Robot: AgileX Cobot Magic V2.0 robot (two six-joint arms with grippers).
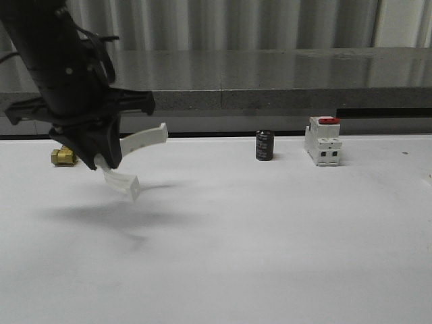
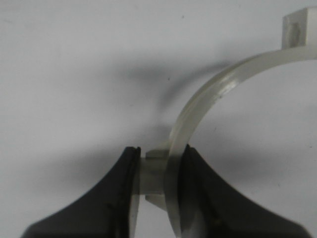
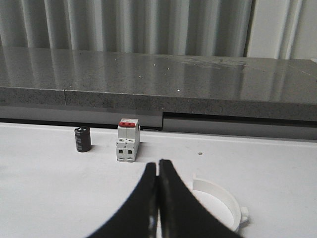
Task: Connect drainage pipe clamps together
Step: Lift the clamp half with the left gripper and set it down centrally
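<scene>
I will let go of the white drainage pipe clamp with my left gripper on the bare table [image 1: 135,205] beneath, nearer to me than the brass fitting. The clamp now hangs above the table.
My left gripper [image 1: 101,158] hangs above the table at the left, shut on one white drainage pipe clamp [image 1: 138,155]. That half-ring curves out to the right of the fingers, one tab end up and one down. In the left wrist view the same clamp [image 2: 198,109] arcs away from the left gripper [image 2: 159,173], pinched at its middle block. The other drainage pipe clamp [image 3: 223,198] lies flat on the table just beside my right gripper [image 3: 158,166], which is shut with nothing between its fingers.
A white switch with a red top [image 1: 322,140] and a small black cylinder [image 1: 264,145] stand at the back of the table. A brass fitting [image 1: 62,156] lies behind the left arm. A grey ledge [image 1: 270,81] runs along the back edge.
</scene>
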